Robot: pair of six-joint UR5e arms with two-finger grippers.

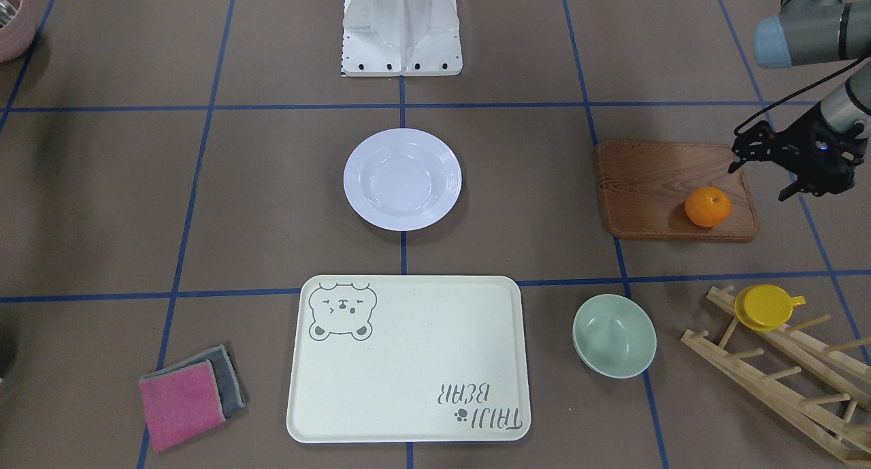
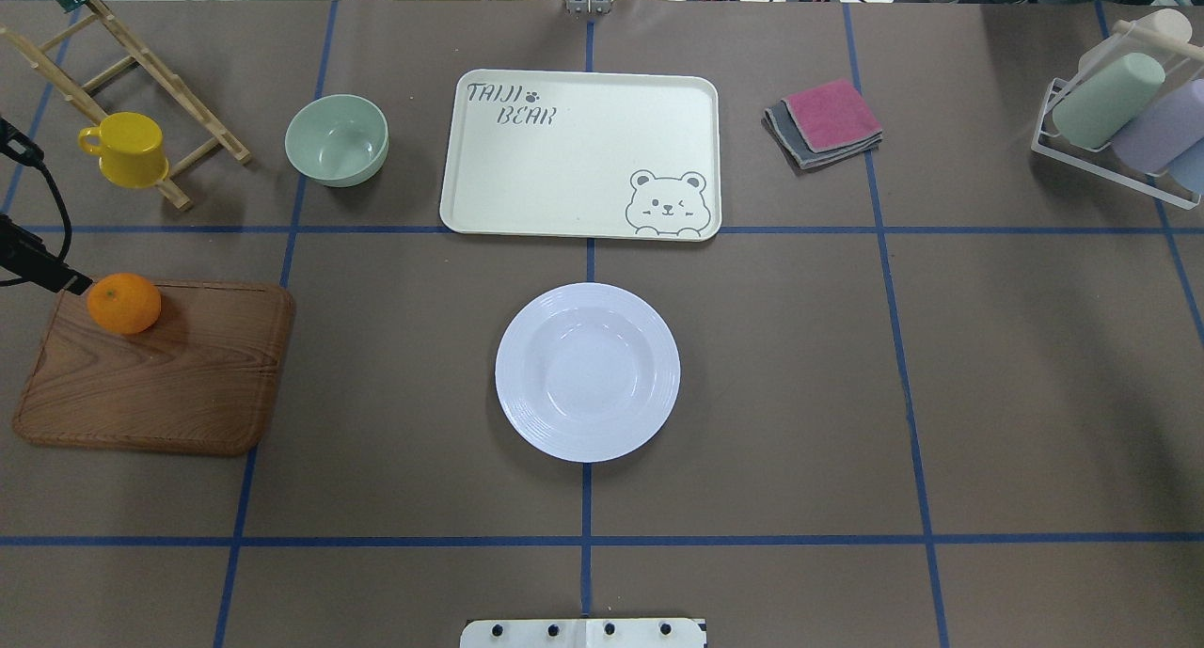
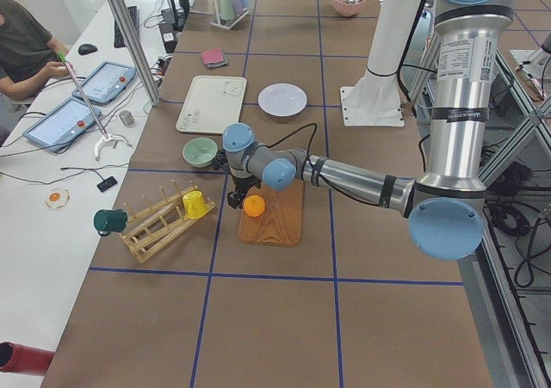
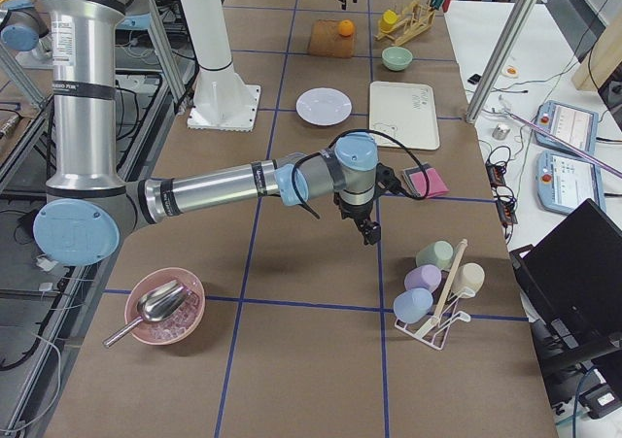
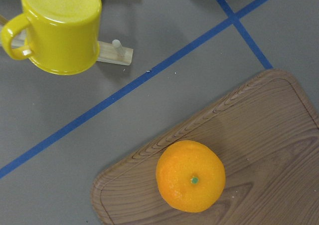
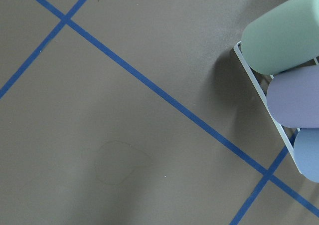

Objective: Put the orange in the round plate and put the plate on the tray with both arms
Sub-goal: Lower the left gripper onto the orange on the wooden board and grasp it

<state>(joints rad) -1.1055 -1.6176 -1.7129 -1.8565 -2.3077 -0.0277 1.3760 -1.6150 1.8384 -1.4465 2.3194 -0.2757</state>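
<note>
The robot's left gripper will next move down to the orange on the brown wooden board and close on the orange's opposite sides (image 1: 708, 207) (image 5: 190, 176).
The orange (image 1: 708, 206) rests on a far corner of a brown wooden board (image 1: 646, 183), seen close from above in the left wrist view (image 5: 190, 176). My left gripper (image 1: 761, 181) hovers beside it, toward the table's end, open and holding nothing. The white round plate (image 1: 402, 179) lies empty at the table's centre in front of the robot base. Beyond it sits the cream tray (image 1: 408, 387), bare. My right gripper (image 4: 369, 229) hangs low over bare table near a rack of cups, wide open.
A pale green bowl (image 1: 614, 335) sits beside the tray. A yellow cup (image 1: 765, 307) hangs on a wooden rack (image 1: 782, 380). Folded pink and grey cloths (image 1: 190, 394) lie on the tray's other side. A pastel cup rack (image 2: 1119, 112) and pink bowl (image 4: 163, 307) are on my right.
</note>
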